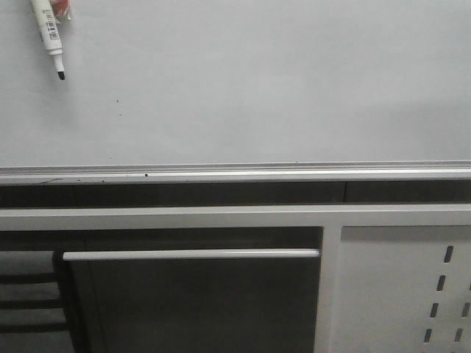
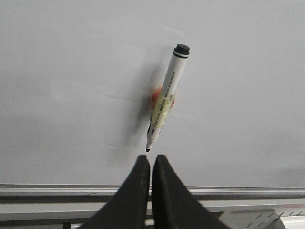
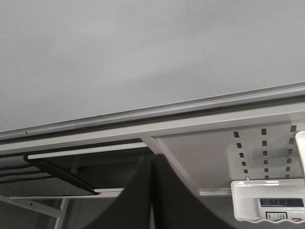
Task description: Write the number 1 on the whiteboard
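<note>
My left gripper will move to the white marker next, where it will close on the middle of its body (image 1: 42, 6) (image 2: 167, 92), beside the red-orange thing.
The whiteboard (image 1: 243, 95) fills the upper front view, with its silver edge rail (image 1: 235, 175) below. No pen stroke of the number 1 shows on it. A white marker (image 1: 48, 33) lies uncapped at the board's far left, black tip towards the rail; it also shows in the left wrist view (image 2: 166, 98), with something red-orange (image 2: 155, 98) beside it. My left gripper (image 2: 151, 159) is shut and empty, just short of the marker's tip. My right gripper (image 3: 151, 160) is shut and empty, off the board over the frame below the rail. Neither gripper shows in the front view.
A light grey metal panel with slanted slots (image 1: 412, 294) sits at the lower right, also seen in the right wrist view (image 3: 248, 143). A white plastic holder (image 3: 269, 205) hangs there. A dark shelf with a silver bar (image 1: 191, 254) sits below the rail.
</note>
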Action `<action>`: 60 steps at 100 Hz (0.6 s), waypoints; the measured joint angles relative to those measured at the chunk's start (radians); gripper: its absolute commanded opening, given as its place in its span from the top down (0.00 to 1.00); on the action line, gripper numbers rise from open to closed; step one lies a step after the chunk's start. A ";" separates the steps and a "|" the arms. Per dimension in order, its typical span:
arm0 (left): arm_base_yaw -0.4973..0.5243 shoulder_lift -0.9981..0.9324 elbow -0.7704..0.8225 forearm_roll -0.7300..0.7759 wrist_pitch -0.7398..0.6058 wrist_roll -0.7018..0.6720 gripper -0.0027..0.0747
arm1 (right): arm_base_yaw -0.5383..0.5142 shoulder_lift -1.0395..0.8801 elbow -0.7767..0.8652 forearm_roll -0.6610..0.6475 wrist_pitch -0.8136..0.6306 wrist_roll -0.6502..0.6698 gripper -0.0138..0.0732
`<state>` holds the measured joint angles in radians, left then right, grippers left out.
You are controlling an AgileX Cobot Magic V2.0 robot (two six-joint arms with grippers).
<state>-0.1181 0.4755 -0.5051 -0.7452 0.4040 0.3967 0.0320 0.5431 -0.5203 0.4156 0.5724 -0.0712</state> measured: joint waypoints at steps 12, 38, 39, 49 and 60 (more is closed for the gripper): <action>0.000 0.028 0.000 -0.050 0.008 0.055 0.99 | 0.000 0.000 0.000 0.000 0.000 0.000 0.89; 0.000 0.118 0.000 -0.349 -0.052 0.368 0.99 | 0.000 0.000 0.000 0.027 -0.005 -0.044 0.48; 0.000 0.123 -0.001 -0.352 -0.052 0.372 0.99 | 0.000 0.000 0.000 0.030 -0.007 -0.044 0.47; 0.000 0.152 -0.005 -0.375 -0.059 0.403 0.99 | 0.000 0.000 0.000 0.036 -0.017 -0.048 0.38; -0.010 0.172 -0.005 -0.397 -0.081 0.437 0.99 | 0.000 0.000 0.000 0.038 -0.029 -0.049 0.41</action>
<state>-0.1279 0.6470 -0.5099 -1.1417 0.3231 0.8336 0.0320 0.5431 -0.5203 0.4541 0.5438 -0.1198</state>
